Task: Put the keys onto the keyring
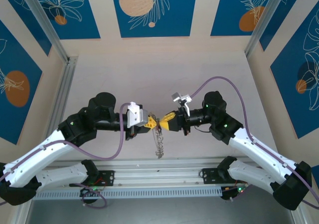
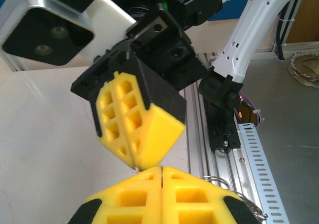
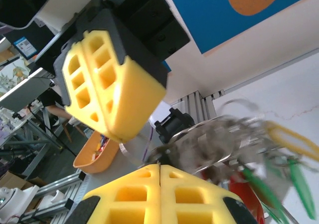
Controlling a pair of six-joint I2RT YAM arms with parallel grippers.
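Next, I release the key with my right gripper on the white table (image 1: pixel 162 134) under the hanging keyring, behind the aluminium rail.
My left gripper (image 1: pixel 151 120) and right gripper (image 1: pixel 165 119) meet tip to tip above the table's near middle, both shut. The keyring (image 1: pixel 159 140), a thin grey hoop, hangs down from where they meet. In the right wrist view the left gripper holds the keyring (image 3: pixel 225 134). Green (image 3: pixel 298 178) and red (image 3: pixel 245 200) keys dangle blurred from it. Thin keyring wire (image 3: pixel 128 154) leaves the left gripper's fingers (image 3: pixel 112 92) towards a dark tag at the right gripper's tips. In the left wrist view the left gripper (image 2: pixel 161 168) is shut, with keyring wire (image 2: pixel 220 180) beside it.
An aluminium rail (image 1: pixel 159 164) runs along the table's near edge under the hanging hoop. Frame posts (image 1: pixel 42 24) stand at the back corners. An orange bowl (image 3: pixel 93 156) sits off the table beyond the rail.
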